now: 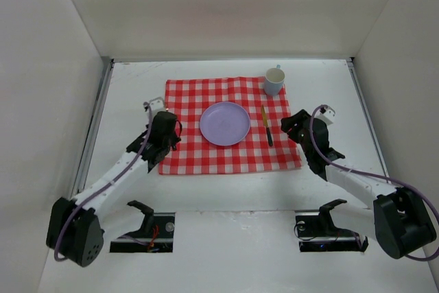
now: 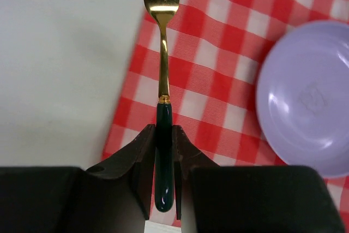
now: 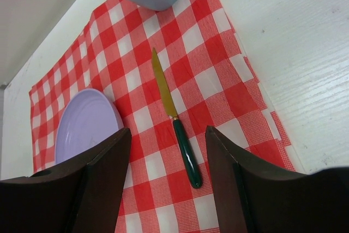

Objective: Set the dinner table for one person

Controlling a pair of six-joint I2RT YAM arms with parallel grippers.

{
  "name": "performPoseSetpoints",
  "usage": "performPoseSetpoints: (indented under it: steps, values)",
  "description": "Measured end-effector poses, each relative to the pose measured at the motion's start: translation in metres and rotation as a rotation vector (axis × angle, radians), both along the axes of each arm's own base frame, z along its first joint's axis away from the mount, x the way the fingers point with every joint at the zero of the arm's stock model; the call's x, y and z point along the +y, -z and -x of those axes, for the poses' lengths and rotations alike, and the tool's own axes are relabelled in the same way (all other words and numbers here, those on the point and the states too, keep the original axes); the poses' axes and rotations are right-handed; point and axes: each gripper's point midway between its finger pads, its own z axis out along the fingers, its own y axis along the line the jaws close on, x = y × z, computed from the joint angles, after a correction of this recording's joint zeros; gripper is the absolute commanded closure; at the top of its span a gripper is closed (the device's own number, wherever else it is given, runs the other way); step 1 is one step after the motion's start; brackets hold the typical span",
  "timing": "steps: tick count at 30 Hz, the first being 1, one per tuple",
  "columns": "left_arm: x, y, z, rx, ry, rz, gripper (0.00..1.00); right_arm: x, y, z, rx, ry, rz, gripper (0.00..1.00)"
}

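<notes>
Next, my left gripper releases the gold fork on the checked cloth (image 1: 184, 130) (image 2: 208, 82) next to the lilac plate, opposite the gold knife.
A red-and-white checked cloth (image 1: 230, 135) lies on the white dinner table (image 1: 329, 80). On it sit a lilac plate (image 1: 225, 123), a gold knife with a dark green handle (image 1: 266, 125) right of the plate, and a pale blue cup (image 1: 274, 80) at the far right corner. My left gripper (image 2: 164, 151) is shut on the green handle of a gold fork (image 2: 162, 53), over the cloth's left edge (image 1: 164, 135). My right gripper (image 3: 169, 151) is open and empty above the knife's handle (image 3: 187, 154), at the cloth's right edge (image 1: 296, 128).
Metal rails run along the left (image 1: 96, 114) and right (image 1: 363, 114) table edges. White walls close in the back and sides. Two black stands (image 1: 144, 221) (image 1: 329, 224) sit at the near edge.
</notes>
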Motion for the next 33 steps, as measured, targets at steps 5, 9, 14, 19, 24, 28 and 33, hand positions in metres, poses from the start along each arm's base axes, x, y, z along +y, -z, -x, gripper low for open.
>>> performPoseSetpoints:
  steps: [5,9,14,19,24,28,33]
  values:
    - [-0.050,0.029,-0.016,0.093,0.204,-0.095,0.94,0.000,-0.001,-0.001,-0.005,0.000,-0.002,0.37]
    - [-0.071,0.049,-0.025,0.148,0.297,-0.172,0.94,0.000,-0.001,-0.001,-0.006,0.000,-0.002,0.37]
    - [-0.076,0.061,-0.035,0.166,0.313,-0.206,0.94,0.000,-0.002,-0.001,-0.007,0.000,-0.003,0.36]
    - [-0.073,0.069,-0.035,0.186,0.305,-0.220,0.94,0.001,0.001,-0.002,-0.003,0.000,-0.001,0.36]
    - [-0.071,0.077,-0.037,0.201,0.297,-0.226,0.94,0.001,0.008,-0.003,0.015,-0.001,0.006,0.36]
    - [-0.068,0.089,-0.037,0.233,0.292,-0.239,0.94,0.001,0.010,-0.003,0.018,0.000,0.007,0.35]
    - [-0.063,0.099,-0.037,0.260,0.280,-0.257,0.94,0.001,0.009,-0.003,0.017,0.000,0.007,0.35]
